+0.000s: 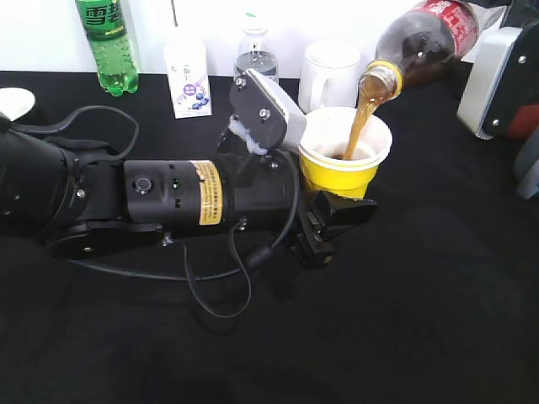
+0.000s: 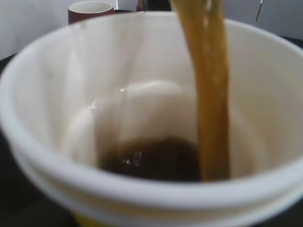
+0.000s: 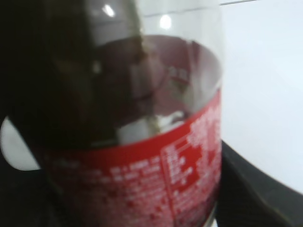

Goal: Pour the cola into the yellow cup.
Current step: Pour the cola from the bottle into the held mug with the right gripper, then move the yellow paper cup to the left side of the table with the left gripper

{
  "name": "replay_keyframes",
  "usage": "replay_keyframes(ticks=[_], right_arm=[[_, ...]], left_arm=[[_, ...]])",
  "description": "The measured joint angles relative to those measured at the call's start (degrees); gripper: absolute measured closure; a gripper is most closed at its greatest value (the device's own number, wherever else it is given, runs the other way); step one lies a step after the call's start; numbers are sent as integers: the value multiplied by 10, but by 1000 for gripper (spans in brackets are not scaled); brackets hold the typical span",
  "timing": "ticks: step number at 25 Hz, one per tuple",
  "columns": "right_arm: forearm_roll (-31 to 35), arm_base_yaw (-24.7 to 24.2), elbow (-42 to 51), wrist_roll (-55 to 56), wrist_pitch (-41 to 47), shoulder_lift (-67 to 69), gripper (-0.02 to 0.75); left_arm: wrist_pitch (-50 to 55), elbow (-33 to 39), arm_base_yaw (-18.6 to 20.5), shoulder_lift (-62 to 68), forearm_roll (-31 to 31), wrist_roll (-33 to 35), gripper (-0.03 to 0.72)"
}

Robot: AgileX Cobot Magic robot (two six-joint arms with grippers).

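My left gripper is going to set the yellow cup down in front of the green soda bottle and white carton (image 1: 144,157).
The yellow cup (image 1: 337,178) is held above the table between the fingers of my left gripper (image 1: 324,183), which is shut on it. Its white inside fills the left wrist view (image 2: 71,94), with a dark pool of cola at the bottom. The cola bottle (image 1: 431,34) is tilted mouth-down above the cup, with no cap on it. A brown stream (image 1: 360,126) falls from its mouth into the cup and also shows in the left wrist view (image 2: 210,94). My right gripper (image 1: 493,76) holds the bottle's lower end. The red label (image 3: 142,179) fills much of the right wrist view; a dark finger shows at the lower right.
Along the back stand a green soda bottle (image 1: 108,46), a white carton (image 1: 187,80), a small water bottle (image 1: 255,55) and a white mug (image 1: 327,76). A red mug (image 2: 90,9) shows behind the cup. A white dish (image 1: 13,105) lies far left. A black cable (image 1: 219,290) loops below my left arm.
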Motion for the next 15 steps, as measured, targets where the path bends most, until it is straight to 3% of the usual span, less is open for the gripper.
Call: replay_keyframes(ticks=[6,15], right_arm=[[0,0,0,8,2,0,227],[-47,0,0,417,-1,0,227]], left_arm=[[1,0,0,0,0,0,249],[-3,-12,0,0,-2,0,249]])
